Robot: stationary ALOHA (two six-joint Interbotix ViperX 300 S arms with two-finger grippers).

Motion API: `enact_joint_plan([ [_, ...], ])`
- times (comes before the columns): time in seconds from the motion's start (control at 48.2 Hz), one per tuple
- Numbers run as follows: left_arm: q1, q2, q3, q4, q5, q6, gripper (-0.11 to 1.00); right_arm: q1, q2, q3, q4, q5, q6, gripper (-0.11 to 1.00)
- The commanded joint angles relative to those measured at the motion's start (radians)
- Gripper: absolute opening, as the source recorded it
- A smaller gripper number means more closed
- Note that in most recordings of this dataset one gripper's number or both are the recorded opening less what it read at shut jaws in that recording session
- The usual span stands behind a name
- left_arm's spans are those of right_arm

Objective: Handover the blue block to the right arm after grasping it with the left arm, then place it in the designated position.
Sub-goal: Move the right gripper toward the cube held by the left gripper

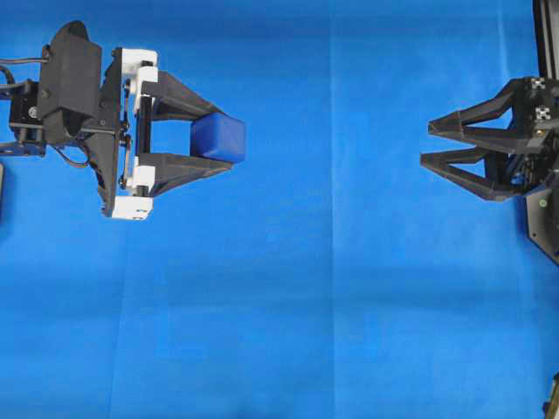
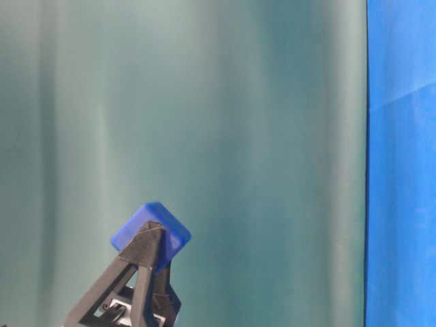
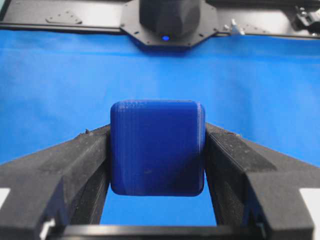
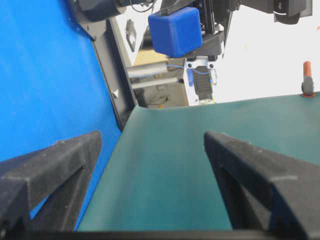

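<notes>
I will next close my right gripper on the blue block's loose end (image 1: 231, 139) (image 4: 184, 32), which sticks out from my left gripper's fingers toward it.
My left gripper (image 1: 225, 140), the one with white brackets, is shut on the blue block (image 1: 218, 137) and holds it raised above the blue cloth (image 1: 288, 288) at the upper left. The block fills the gap between its fingers in the left wrist view (image 3: 157, 147) and shows above the fingertips in the table-level view (image 2: 151, 233). My right gripper (image 1: 426, 144), all black, is open and empty at the right edge, rolled on its side, pointing left toward the block, well apart from it. In the right wrist view the block (image 4: 175, 31) shows far ahead between the open fingers (image 4: 65, 160).
A green backdrop (image 2: 204, 136) stands behind the scene. The other arm's black base (image 3: 170, 20) sits at the cloth's far edge. A dark edge piece (image 1: 546, 35) runs along the upper right.
</notes>
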Motion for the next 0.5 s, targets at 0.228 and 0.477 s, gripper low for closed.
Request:
enact_joint_plan([
  [0.228, -0.002, -0.017, -0.011, -0.002, -0.011, -0.002, 0.49, 0.0, 0.005, -0.028, -0.002, -0.02, 0.0, 0.97],
  [0.477, -0.002, -0.017, -0.011, -0.002, -0.011, -0.002, 0.49, 0.0, 0.006, -0.028, -0.002, -0.025, 0.0, 0.97],
])
